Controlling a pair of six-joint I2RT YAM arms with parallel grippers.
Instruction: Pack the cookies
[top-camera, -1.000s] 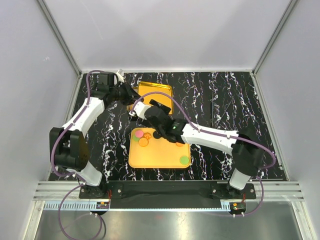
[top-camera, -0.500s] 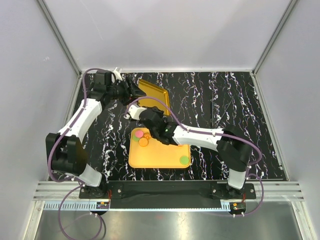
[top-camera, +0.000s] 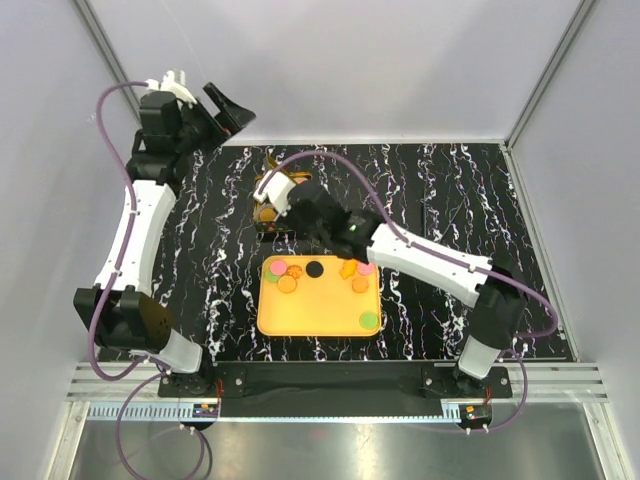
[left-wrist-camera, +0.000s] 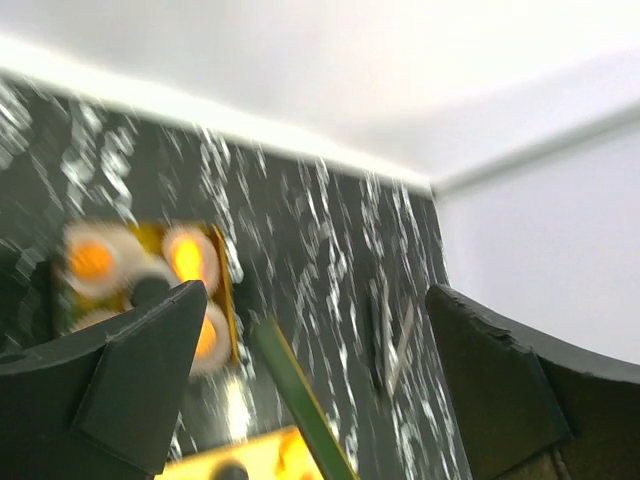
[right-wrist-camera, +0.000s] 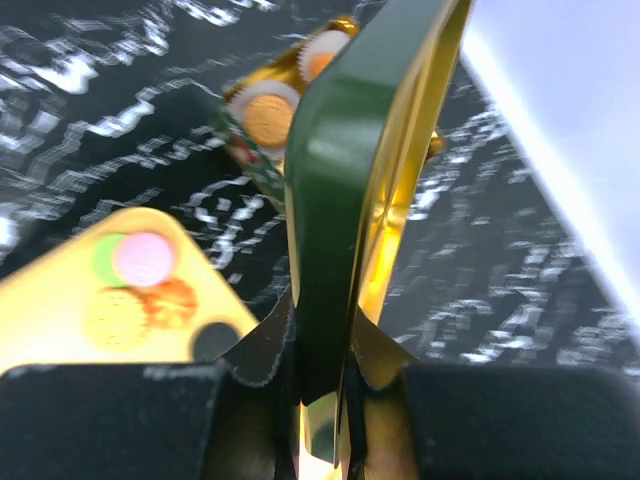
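The robot's right gripper needs to release the green-and-gold lid on top of the open tin (top-camera: 291, 191) (right-wrist-camera: 334, 112) behind the yellow tray.
Several cookies (top-camera: 287, 284) lie on the yellow tray (top-camera: 310, 315): orange, pink, green and black discs. More cookies sit in white paper cups inside an open tin (top-camera: 267, 213) behind the tray, and the tin (right-wrist-camera: 268, 110) also shows in the right wrist view. My right gripper (top-camera: 292, 197) is shut on the edge of the tin's green-and-gold lid (right-wrist-camera: 365, 170), which stands on edge between its jaws (right-wrist-camera: 325, 335). High at the back left my left gripper (top-camera: 228, 112) hangs wide open (left-wrist-camera: 318, 295) and holds nothing. The lid's green edge (left-wrist-camera: 295, 400) shows far below it.
White walls with metal frame rails (top-camera: 130, 95) close in the black marbled table (top-camera: 450, 200) on three sides. The left arm's purple cable (top-camera: 112, 130) loops beside the left wall. The right arm's forearm (top-camera: 430, 262) reaches over the tray's back right corner.
My left gripper opened, let go of the lid and rose to the back left. My right gripper shut on the lid and tipped it on edge, uncovering the tin.
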